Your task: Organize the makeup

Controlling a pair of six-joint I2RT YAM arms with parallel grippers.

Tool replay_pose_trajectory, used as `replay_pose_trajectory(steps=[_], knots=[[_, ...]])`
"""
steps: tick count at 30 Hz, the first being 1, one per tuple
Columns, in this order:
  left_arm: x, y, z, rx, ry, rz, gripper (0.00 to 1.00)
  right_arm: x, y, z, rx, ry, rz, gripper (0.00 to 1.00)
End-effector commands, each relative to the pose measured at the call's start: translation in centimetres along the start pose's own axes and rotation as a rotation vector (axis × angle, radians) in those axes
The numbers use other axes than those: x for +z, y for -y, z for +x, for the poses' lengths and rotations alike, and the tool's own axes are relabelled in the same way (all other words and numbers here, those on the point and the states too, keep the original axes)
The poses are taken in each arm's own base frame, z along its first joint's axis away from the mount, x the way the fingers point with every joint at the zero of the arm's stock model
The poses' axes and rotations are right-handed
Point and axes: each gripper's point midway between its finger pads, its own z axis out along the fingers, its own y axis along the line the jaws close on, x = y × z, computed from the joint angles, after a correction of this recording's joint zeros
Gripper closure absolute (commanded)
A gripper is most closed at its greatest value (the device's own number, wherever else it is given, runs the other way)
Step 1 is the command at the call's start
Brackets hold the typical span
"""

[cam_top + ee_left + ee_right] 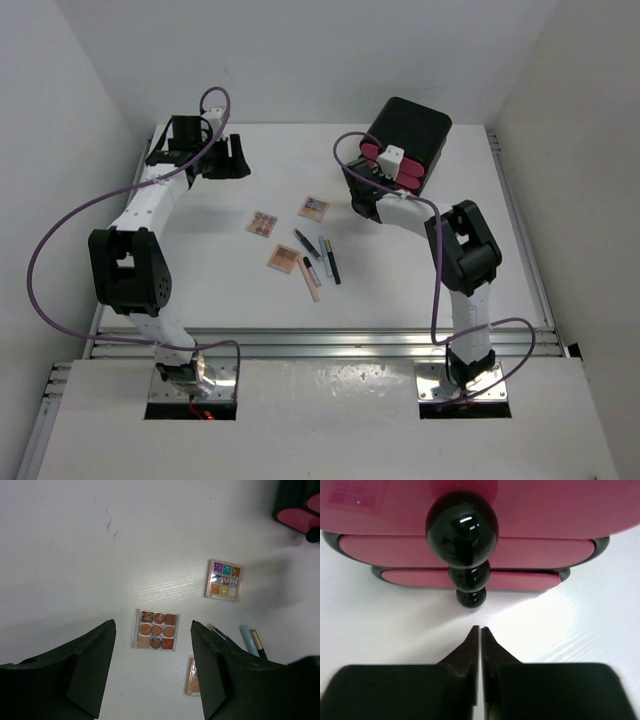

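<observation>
The closed fingers of my right gripper are empty in front of the black knobs, so I need to open them and grip the middle knob (470,578) to pull its drawer.
Three square eyeshadow palettes (262,222) (314,208) (284,258) and several slim pencils (320,260) lie loose at the table's middle. My left gripper (232,158) is open and empty at the far left, well away from them. In the left wrist view, the left gripper (153,622) frames an orange-toned palette (156,630), a colourful palette (224,579), a half-hidden peach palette (192,677) and a pale-blue pencil (245,639). My right gripper (480,628) is shut and empty, just in front of the drawers' black knobs (471,597), and also shows in the top view (362,185). The white puff is out of view.
A black box (410,130) with pink drawers (470,547) stands at the back right, its drawers closed and facing my right gripper. White walls border the table on the left, back and right. An aluminium rail (320,340) runs along the near edge.
</observation>
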Motion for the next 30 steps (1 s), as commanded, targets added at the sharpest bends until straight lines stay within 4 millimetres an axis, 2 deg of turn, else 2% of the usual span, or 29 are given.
replay_pose_trajectory(steps=[1,2,3,5,8,10,12,16,20,28,30], knots=[[-0.2,-0.3,-0.7,0.001,0.028,0.008,0.33,-2.1,-0.5,-3.5,0.091,0.081,-0.024,0.98],[-0.2,-0.3,-0.7,0.001,0.028,0.008,0.33,-1.6,-0.2,-3.7,0.1,0.081,-0.017,0.77],[-0.2,-0.2,-0.7,0.001,0.028,0.017,0.33,-1.5,-0.4,-3.8,0.091,0.08,-0.022,0.64],[0.0,-0.2,-0.5,0.001,0.028,0.017,0.33,-0.6,-0.6,-4.1,0.087,0.06,-0.029,0.51],[0.0,-0.2,-0.5,0.001,0.028,0.017,0.33,0.3,-0.8,-4.9,0.109,0.059,-0.026,0.44],[0.0,-0.2,-0.5,0.001,0.028,0.017,0.33,0.8,-0.8,-5.5,0.123,0.062,-0.016,0.43],[0.1,-0.3,-0.1,-0.002,0.019,0.016,0.33,1.5,-0.4,-5.2,0.127,0.044,0.002,0.43],[-0.2,-0.2,-0.4,0.001,0.028,0.017,0.33,1.8,-1.4,-5.7,0.117,0.052,-0.015,0.43],[-0.5,0.0,-0.7,0.004,0.036,0.018,0.33,2.5,-1.0,-5.5,0.124,0.057,0.028,0.44],[-0.4,-0.1,-0.3,0.001,0.028,0.017,0.33,2.9,-0.7,-4.9,0.12,0.049,0.072,0.45],[-0.4,-0.1,-0.3,0.001,0.028,0.017,0.33,3.0,-0.9,-5.3,0.121,0.058,0.073,0.45]])
